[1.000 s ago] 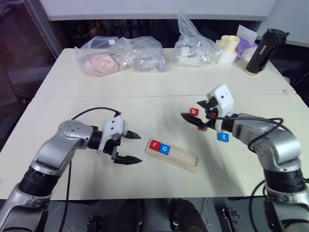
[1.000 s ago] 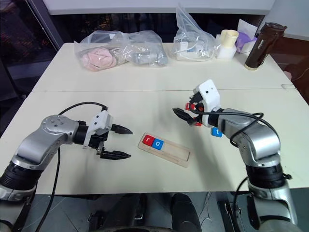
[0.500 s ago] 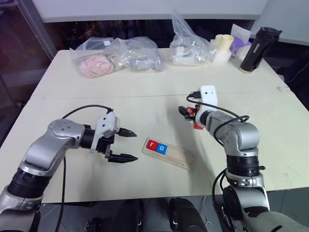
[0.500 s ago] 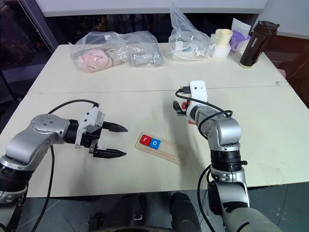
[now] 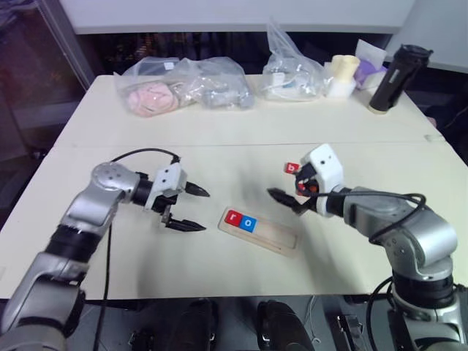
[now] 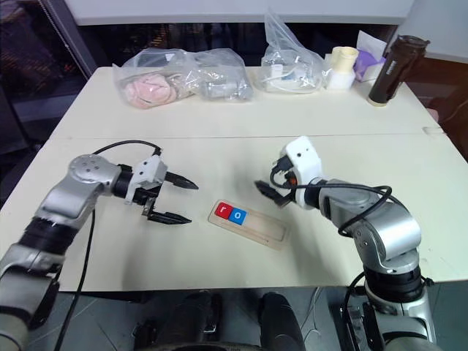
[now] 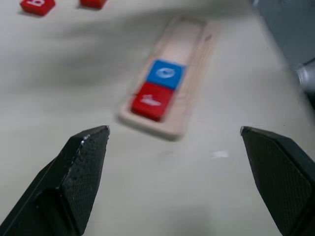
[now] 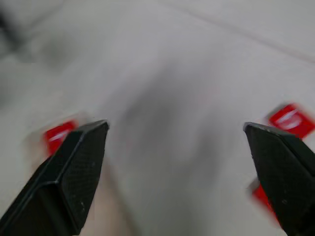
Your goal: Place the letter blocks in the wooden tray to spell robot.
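The robot's right gripper should next go to the red "b" block behind the wooden tray and close on the block's two opposite sides [image 5: 292, 168] [image 8: 291, 120].
The wooden tray [image 5: 272, 235] lies near the table's front middle. A red "r" block [image 5: 232, 217] and a blue "o" block [image 5: 248, 223] fill its left end; in the left wrist view the same red block [image 7: 151, 101] and blue block [image 7: 166, 73] sit side by side in it. A red "b" block [image 5: 292, 168] lies on the table behind the tray's right half. My left gripper [image 5: 197, 210] hangs open and empty just left of the tray. My right gripper [image 5: 284, 189] is open and empty over the table between the "b" block and the tray. Loose red blocks [image 8: 59, 133] appear blurred past it.
Plastic bags [image 5: 186, 86] and another bag [image 5: 292, 72] lie along the table's far edge, with a cream cup [image 5: 344, 73] and a black bottle [image 5: 395, 77] at the far right. Bare tabletop [image 5: 146, 285] stretches in front of the left arm.
My left gripper has reached forward and rolled, staying open beside the tray's left end. My right gripper has drawn back from the "b" block toward the tray, still open.
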